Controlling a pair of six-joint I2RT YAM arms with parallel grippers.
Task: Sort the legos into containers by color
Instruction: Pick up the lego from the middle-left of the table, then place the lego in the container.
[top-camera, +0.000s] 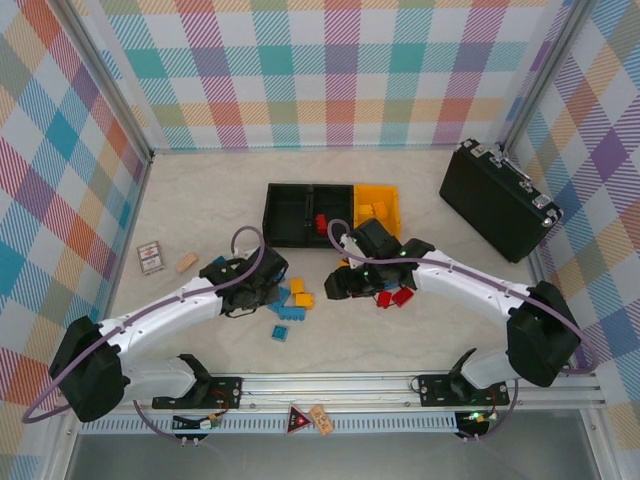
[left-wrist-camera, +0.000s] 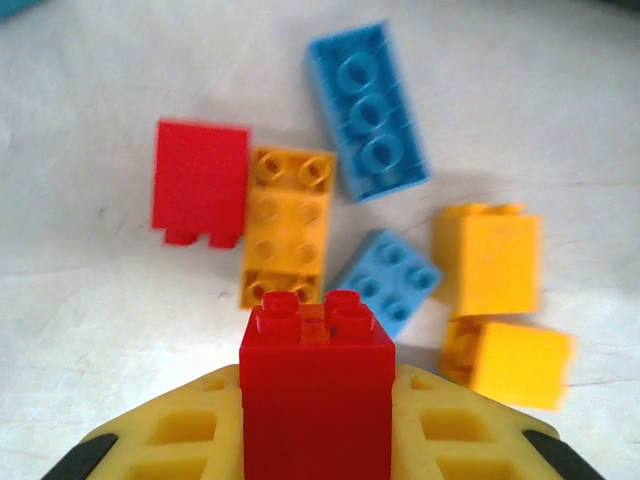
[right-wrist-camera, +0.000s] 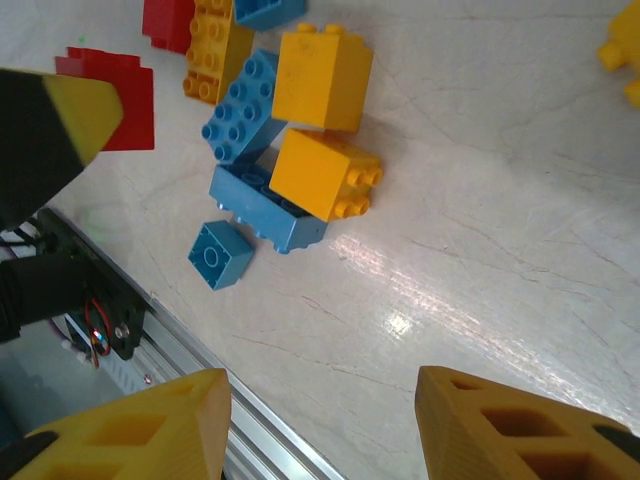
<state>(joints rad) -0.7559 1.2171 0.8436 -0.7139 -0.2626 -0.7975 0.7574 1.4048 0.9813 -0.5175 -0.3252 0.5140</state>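
Note:
The red lego, now held just above a loose cluster, will go down into the middle bin's front corner (top-camera: 341, 231), beside the yellow bin, as I set it there with my left gripper.
My left gripper (left-wrist-camera: 316, 400) is shut on a red lego (left-wrist-camera: 316, 370), held just above a loose cluster: a red lego (left-wrist-camera: 200, 182), an orange one (left-wrist-camera: 287, 225), a long blue one (left-wrist-camera: 367, 110), a small blue one (left-wrist-camera: 388, 278) and two yellow ones (left-wrist-camera: 488, 258). From above, the left gripper (top-camera: 270, 283) sits at the left of that cluster (top-camera: 292, 300). My right gripper (right-wrist-camera: 320, 425) is open over bare table; ahead of it lie yellow legos (right-wrist-camera: 322, 78) and blue legos (right-wrist-camera: 262, 205). The right gripper (top-camera: 340, 284) is beside two red legos (top-camera: 392, 297). The containers (top-camera: 290, 213) hold a red lego (top-camera: 321, 222) in the middle bin and yellow ones in the yellow bin (top-camera: 377, 208).
A large black hard case (top-camera: 497, 200) stands at the back right. A tan block (top-camera: 187, 262) and a small card box (top-camera: 150, 257) lie at the left. A lone blue lego (top-camera: 279, 332) lies near the metal front rail (top-camera: 330, 385).

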